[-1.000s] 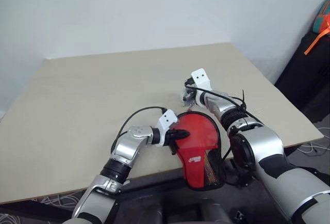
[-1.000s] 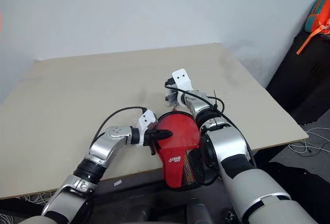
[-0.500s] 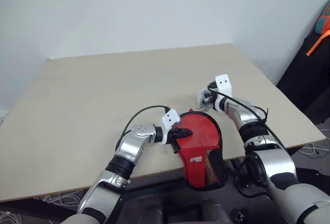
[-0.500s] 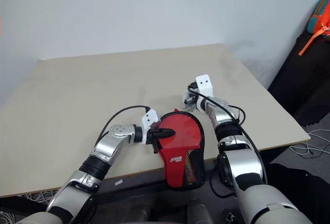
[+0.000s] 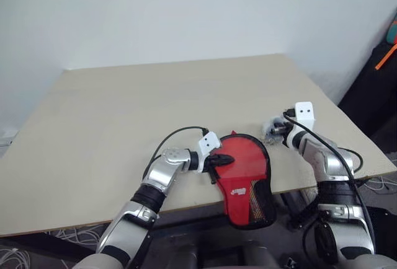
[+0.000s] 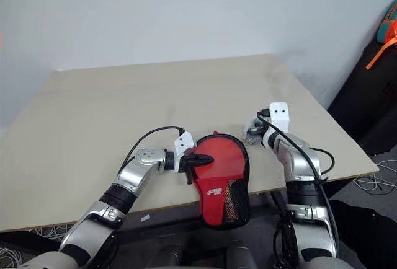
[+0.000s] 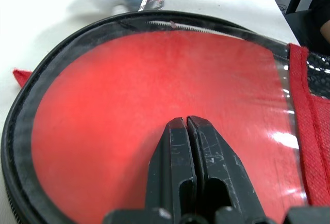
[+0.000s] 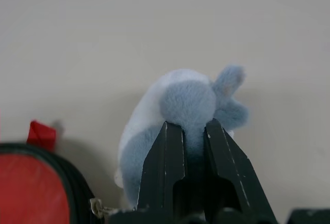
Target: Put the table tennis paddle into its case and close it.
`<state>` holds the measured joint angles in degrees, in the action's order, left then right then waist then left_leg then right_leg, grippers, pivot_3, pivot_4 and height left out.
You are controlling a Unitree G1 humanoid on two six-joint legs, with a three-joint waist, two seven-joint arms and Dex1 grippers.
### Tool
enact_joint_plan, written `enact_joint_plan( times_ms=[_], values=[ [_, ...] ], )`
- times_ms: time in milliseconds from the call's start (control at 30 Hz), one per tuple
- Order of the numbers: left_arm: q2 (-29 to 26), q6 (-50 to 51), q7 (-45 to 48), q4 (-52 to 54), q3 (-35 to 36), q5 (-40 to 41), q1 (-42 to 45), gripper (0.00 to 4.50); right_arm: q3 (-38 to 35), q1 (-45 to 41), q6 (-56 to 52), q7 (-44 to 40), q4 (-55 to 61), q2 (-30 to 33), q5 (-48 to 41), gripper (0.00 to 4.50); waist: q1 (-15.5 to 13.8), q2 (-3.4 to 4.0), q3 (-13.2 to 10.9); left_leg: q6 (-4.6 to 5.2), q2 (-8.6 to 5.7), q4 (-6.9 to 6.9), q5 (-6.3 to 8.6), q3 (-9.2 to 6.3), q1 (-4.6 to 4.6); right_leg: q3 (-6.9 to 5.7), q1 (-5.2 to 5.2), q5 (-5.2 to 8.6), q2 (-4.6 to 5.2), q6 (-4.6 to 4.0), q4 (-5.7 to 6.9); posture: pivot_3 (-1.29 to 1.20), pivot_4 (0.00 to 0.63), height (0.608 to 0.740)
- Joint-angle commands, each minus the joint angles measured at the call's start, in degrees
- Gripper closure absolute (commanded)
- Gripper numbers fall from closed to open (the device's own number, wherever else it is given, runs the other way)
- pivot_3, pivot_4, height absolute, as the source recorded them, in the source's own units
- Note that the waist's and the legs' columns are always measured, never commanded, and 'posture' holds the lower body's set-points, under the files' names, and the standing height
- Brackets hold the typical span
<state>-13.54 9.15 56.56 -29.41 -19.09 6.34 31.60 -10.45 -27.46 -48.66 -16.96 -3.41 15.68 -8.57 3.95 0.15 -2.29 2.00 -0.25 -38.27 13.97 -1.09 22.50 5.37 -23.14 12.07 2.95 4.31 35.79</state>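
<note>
The robot's right gripper points away from the mesh end where the zipper pull must go, so it needs to open, turn toward the case and grab the fluffy lump (image 5: pixel 270 131).
The red case (image 5: pixel 245 170) lies at the table's front edge, its black mesh end (image 5: pixel 257 204) hanging over the edge. Its black zipper rim (image 7: pixel 62 43) runs shut around the round end. The table tennis paddle shows red through the case's clear window. My left gripper (image 5: pixel 218 159) is shut, its tips resting on the case's clear window (image 7: pixel 129 90). To the right of the case my right gripper (image 5: pixel 275 132) is shut on a pale bluish-white fluffy lump (image 8: pixel 180 97), just above the tabletop. A small zipper pull (image 8: pixel 98 206) shows at the case's rim beside that gripper.
The beige table (image 5: pixel 124 114) stretches wide to the left and behind the case. Its right edge (image 5: pixel 366 139) runs close to my right arm. A dark bag with an orange strap (image 6: pixel 388 27) stands off the table at far right. Cables (image 6: pixel 372 182) lie on the floor.
My right gripper has swung to the right, away from the case's far rim, with the fluffy lump in it. My left gripper has stayed on the case.
</note>
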Motion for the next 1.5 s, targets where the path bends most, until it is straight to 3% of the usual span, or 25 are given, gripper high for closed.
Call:
enact_joint_plan(
  times_ms=[33, 267, 500, 667, 800, 1000, 1200, 1500],
  values=[
    [-0.4, 0.8, 0.6, -4.2, -1.6, -2.9, -0.7, 4.5, -3.6, 2.0, -4.3, 2.0, 9.9, 3.0, -1.2, 4.48, -0.3, 0.0, 0.0, 0.0, 0.0, -0.01, 0.0, 0.0, 0.0, 0.0, 0.01, 0.01, 0.0, 0.01, -0.01, 0.0, 0.0, 0.74],
    [0.3, -0.1, 1.0, -6.1, -1.7, -3.3, 0.6, 4.5, -0.1, 6.7, -9.2, 1.4, 14.7, 6.3, -1.0, 4.48, -1.3, -0.03, 0.0, 0.03, 0.01, -0.07, -0.01, 0.1, 0.0, 0.05, 0.01, 0.02, 0.0, 0.02, -0.01, 0.0, 0.0, 0.74],
    [0.8, -0.3, 1.0, -6.8, -1.3, -3.6, 1.0, 4.5, 4.1, 6.5, -11.2, -1.6, 14.8, 12.8, -1.4, 2.17, -1.3, -0.1, 0.3, 0.03, 0.02, -0.09, -0.01, 0.1, -0.01, 0.04, 0.04, 0.04, 0.0, 0.02, -0.05, 0.0, 0.0, 0.74],
    [1.0, -0.6, 0.8, -7.1, -1.2, -3.7, 0.9, 4.5, 3.9, 3.5, -11.7, -4.2, 14.7, 18.3, -1.6, 2.17, -1.3, -0.12, 0.3, 0.03, 0.04, -0.09, -0.01, 0.1, -0.01, 0.04, 0.05, 0.05, 0.0, 0.02, -0.06, 0.0, 0.0, 0.74],
    [1.3, -0.8, 0.5, -7.2, -1.1, -3.8, 0.8, 4.5, 4.4, -4.6, -10.3, -7.7, 10.3, 24.0, -1.6, 2.17, -1.3, -0.08, 0.4, 0.05, 0.05, -0.1, -0.02, 0.24, -0.01, 0.12, -0.03, 0.05, 0.0, 0.01, -0.06, 0.0, 0.0, 0.74],
    [2.1, -1.1, 0.0, -7.9, -1.1, -4.0, 1.2, 4.5, 9.9, -13.8, 0.2, -9.7, -4.8, 23.7, 2.1, 2.17, -1.4, -0.23, 0.5, 0.05, 0.09, -0.07, -0.01, 0.23, -0.06, 0.09, 0.04, 0.05, -0.02, 0.0, -0.1, 0.0, 0.0, 0.74],
    [2.5, -1.4, -0.8, -8.5, -0.6, -4.0, 1.7, 4.5, 14.7, -13.3, 6.5, -12.5, -15.1, 22.4, 4.5, 2.17, -1.3, -0.2, 0.5, 0.07, 0.04, -0.1, -0.02, 0.23, -0.02, 0.14, 0.05, 0.04, 0.0, 0.01, -0.11, 0.0, 0.0, 0.74],
    [2.3, -1.5, -1.0, -8.6, -0.4, -4.0, 1.4, 4.5, 17.4, -9.2, 3.5, -18.6, -11.0, 23.5, 4.1, 2.17, -1.3, -0.19, 0.5, 0.07, 0.05, -0.09, -0.02, 0.22, -0.02, 0.14, 0.01, 0.04, -0.02, 0.02, -0.08, 0.0, 0.0, 0.74]
  ],
)
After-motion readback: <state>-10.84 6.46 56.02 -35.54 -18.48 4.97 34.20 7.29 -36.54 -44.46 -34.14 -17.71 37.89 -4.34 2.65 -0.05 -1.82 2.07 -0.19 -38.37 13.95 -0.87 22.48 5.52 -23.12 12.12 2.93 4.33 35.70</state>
